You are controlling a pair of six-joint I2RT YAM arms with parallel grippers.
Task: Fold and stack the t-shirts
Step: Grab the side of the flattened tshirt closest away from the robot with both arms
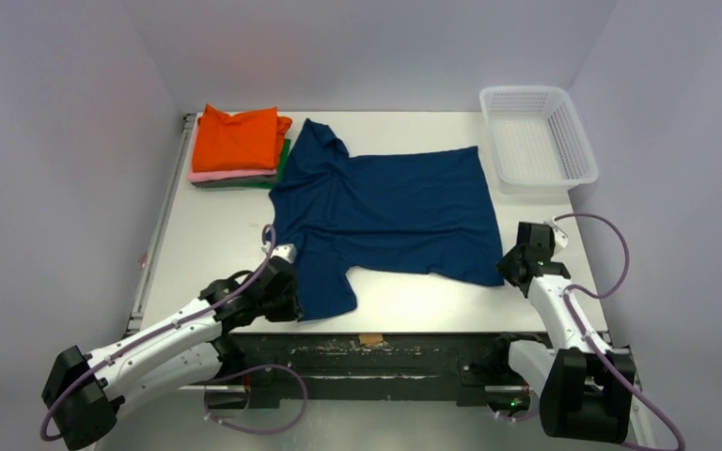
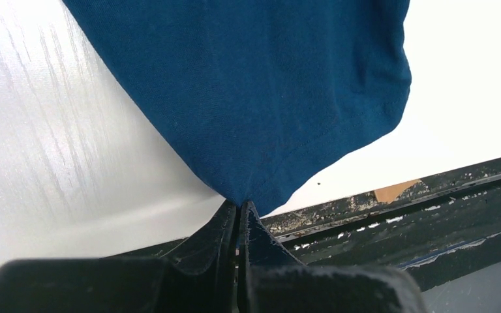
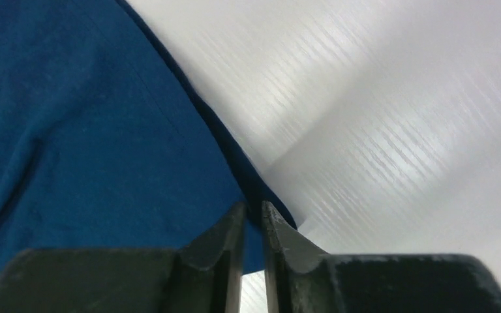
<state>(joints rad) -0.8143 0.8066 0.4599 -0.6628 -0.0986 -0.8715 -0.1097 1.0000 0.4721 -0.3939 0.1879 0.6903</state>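
Observation:
The t-shirt hem's lower layer pokes out beyond my right gripper's fingers, so I need to open them and grab both layers at the hem's corner (image 3: 286, 218) before folding.
A navy blue t-shirt (image 1: 385, 211) lies spread flat on the white table, collar to the left, hem to the right. My left gripper (image 1: 287, 293) is shut on the edge of its near sleeve (image 2: 261, 98), close to the table's front edge. My right gripper (image 1: 510, 266) is slightly open at the near hem corner (image 3: 104, 130). A stack of folded t-shirts stands at the back left: orange (image 1: 237, 137) on top, pink (image 1: 230, 175) under it, dark green (image 1: 282, 162) at the bottom.
A white plastic mesh basket (image 1: 538, 138) stands at the back right corner. The table's dark front rail (image 2: 430, 195) runs just in front of my left gripper. A small brown tape scrap (image 1: 370, 339) sits on the front edge.

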